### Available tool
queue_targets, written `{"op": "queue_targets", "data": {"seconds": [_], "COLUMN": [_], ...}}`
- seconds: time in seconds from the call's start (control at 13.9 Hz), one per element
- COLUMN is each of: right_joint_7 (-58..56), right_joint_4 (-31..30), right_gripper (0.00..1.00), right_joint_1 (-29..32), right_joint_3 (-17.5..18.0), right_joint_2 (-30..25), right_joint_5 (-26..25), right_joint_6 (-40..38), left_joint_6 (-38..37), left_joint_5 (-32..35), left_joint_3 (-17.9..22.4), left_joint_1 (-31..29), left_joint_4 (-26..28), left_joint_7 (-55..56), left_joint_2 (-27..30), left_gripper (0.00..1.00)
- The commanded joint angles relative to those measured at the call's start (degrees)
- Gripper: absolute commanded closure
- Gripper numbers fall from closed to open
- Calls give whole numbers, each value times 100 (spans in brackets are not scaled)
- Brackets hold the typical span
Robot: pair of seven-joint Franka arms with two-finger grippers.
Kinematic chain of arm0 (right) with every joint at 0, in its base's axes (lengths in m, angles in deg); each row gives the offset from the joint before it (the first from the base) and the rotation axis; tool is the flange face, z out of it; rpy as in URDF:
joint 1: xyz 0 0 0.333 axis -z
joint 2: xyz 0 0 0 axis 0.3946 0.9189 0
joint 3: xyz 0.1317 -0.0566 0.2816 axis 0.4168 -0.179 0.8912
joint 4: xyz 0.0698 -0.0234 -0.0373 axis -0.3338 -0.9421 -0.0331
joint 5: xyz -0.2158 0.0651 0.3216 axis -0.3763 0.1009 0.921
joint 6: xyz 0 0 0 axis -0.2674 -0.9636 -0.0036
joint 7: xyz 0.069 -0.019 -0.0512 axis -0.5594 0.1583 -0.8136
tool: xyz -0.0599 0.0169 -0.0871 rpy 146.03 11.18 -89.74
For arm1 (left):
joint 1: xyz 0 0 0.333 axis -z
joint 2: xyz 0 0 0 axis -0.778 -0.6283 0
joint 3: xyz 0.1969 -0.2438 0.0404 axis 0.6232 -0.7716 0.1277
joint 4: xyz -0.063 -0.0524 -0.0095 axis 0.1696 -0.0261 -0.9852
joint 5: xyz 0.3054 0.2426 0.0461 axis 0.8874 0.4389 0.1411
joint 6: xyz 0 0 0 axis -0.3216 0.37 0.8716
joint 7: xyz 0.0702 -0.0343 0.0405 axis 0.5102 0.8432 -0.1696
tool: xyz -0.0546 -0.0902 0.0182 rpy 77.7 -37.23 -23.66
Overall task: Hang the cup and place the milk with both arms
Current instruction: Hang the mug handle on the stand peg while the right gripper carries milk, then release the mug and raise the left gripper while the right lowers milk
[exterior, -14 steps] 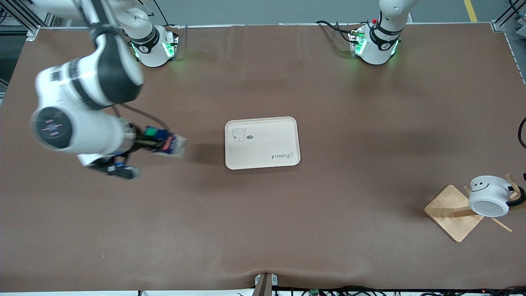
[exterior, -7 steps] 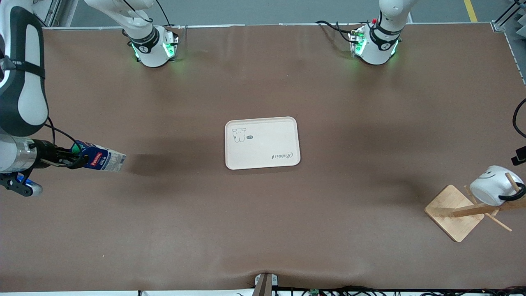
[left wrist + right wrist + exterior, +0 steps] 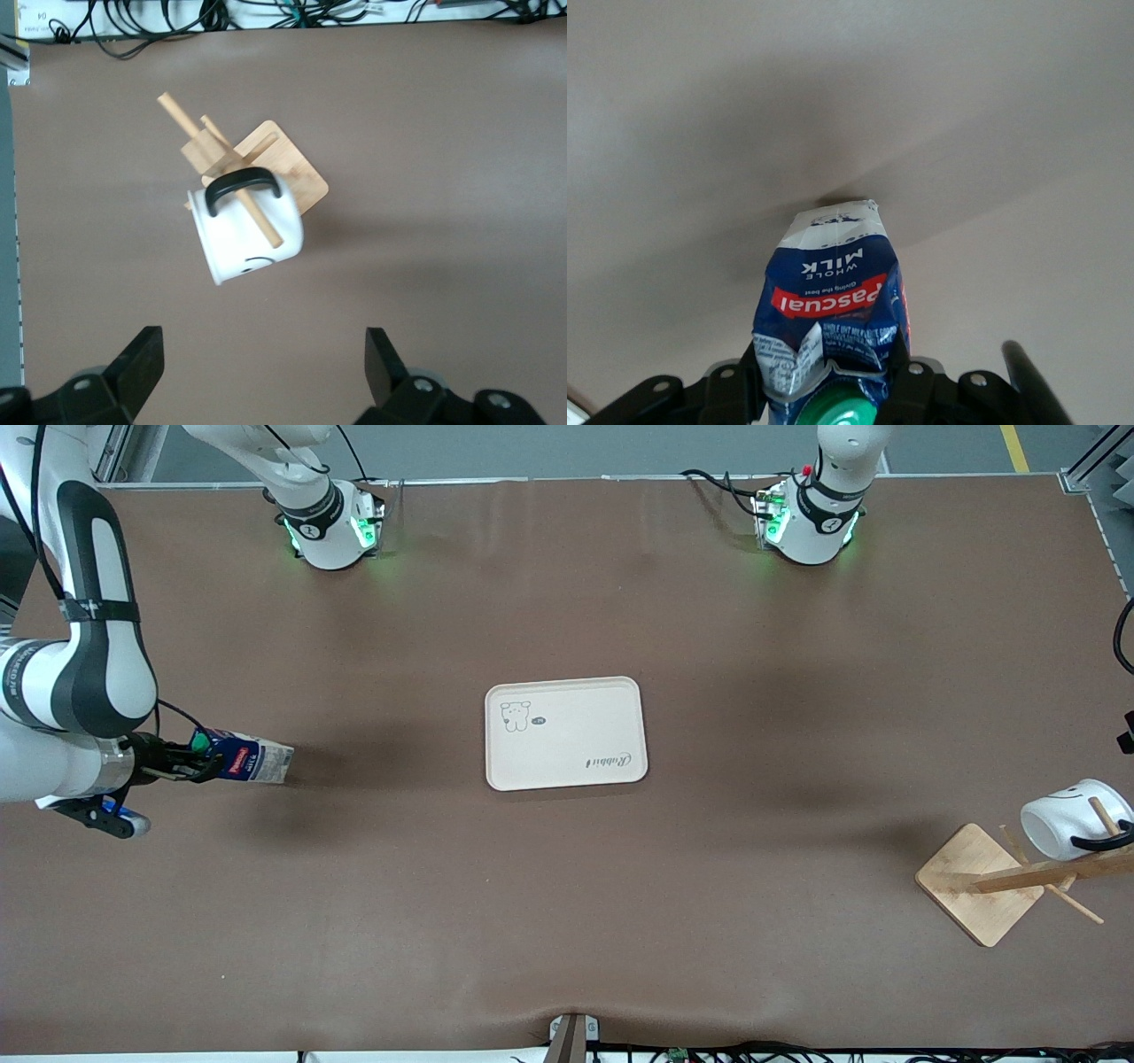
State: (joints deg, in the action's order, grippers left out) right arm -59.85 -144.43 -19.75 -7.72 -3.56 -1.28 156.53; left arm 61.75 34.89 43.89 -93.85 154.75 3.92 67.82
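Observation:
My right gripper is going to stand the milk on the bare table [image 3: 272,758] [image 3: 834,211], well short of the cream tray.
The cup [image 3: 1074,819], a white mug with a black handle, hangs by its handle on a peg of the wooden rack [image 3: 979,881] at the left arm's end of the table. In the left wrist view the peg passes through the cup's [image 3: 244,239] handle. My left gripper [image 3: 263,372] is open and empty above the cup. My right gripper [image 3: 182,764] is shut on the milk [image 3: 248,761] by its green-capped top. It holds the dark blue carton [image 3: 833,301] upright, low over the table at the right arm's end.
A cream tray [image 3: 611,726] with a bear drawing lies at the table's middle, between the milk and the rack. Both green-lit arm bases [image 3: 332,527] stand along the table's edge farthest from the front camera. Cables run along the nearest edge.
My right arm swung the milk away from the tray toward its end of the table, then a little back. The cup swung on its peg, and its smiley face turned away.

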Motion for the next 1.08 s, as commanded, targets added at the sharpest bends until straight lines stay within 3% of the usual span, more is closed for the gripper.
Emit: {"op": "queue_targets", "data": {"seconds": [0.0,0.22,0.36,0.65,0.72,0.79,0.86,1.0], "right_joint_7": [-249,-363,-513,-574,-636,-645,-645,-645], "right_joint_4": [-473,-492,-474,-465,-474,-474,-474,-465], "right_gripper": [67,66,66,63,60,51,33,11], "right_joint_1": [117,117,117,169,196,170,178,196], "right_joint_3": [125,116,116,116,125,125,125,125], "right_joint_2": [-311,-320,-293,-267,-258,-241,-241,-214], "right_joint_5": [-77,-95,-173,-341,-341,-341,-341,-341], "right_joint_6": [108,109,117,117,117,117,117,109], "left_joint_6": [-238,-372,-756,-899,-899,-899,-890,-847], "left_joint_5": [-90,-292,-362,-898,-951,-1021,-1030,-1021], "left_joint_3": [-183,-262,69,2352,2557,2620,2769,3164], "left_joint_1": [-56,-21,504,2752,2922,3028,3273,3791], "left_joint_4": [30,65,91,697,837,969,1110,1417], "left_joint_7": [68,94,356,639,657,674,735,1104], "left_joint_2": [156,595,692,1281,1404,1509,1632,1852], "left_gripper": [0,0,0,0,0,0,0,0]}}
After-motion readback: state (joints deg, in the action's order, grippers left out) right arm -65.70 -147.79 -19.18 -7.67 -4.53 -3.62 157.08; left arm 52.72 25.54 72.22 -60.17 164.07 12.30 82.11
